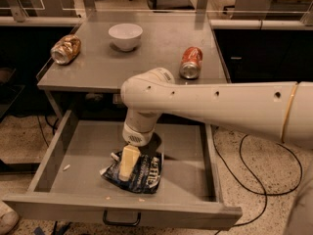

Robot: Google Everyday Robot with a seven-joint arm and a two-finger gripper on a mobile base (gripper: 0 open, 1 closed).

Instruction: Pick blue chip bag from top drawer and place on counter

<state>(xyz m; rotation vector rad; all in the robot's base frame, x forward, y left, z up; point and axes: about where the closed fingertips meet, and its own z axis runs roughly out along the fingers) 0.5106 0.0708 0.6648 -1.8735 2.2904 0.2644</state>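
Note:
The robot's gripper should close on the middle of the blue chip bag [132, 172], with foil sticking out on both sides of the fingers.
The blue chip bag [143, 173] lies crumpled on the floor of the open top drawer [83, 151], near its front middle. My gripper [128, 163] reaches down from the big white arm [205, 102] into the drawer. It rests on the left part of the bag, with its cream tip over the foil. The counter [102, 67] is the grey tabletop just above and behind the drawer. The arm hides part of the counter's front edge and the drawer's back.
On the counter stand a crushed gold-brown can [66, 49] at the left, a white bowl [125, 35] at the back and a red soda can [190, 62] at the right. The drawer's dark handle [121, 219] is at the front. Black cables [254, 180] lie on the floor to the right.

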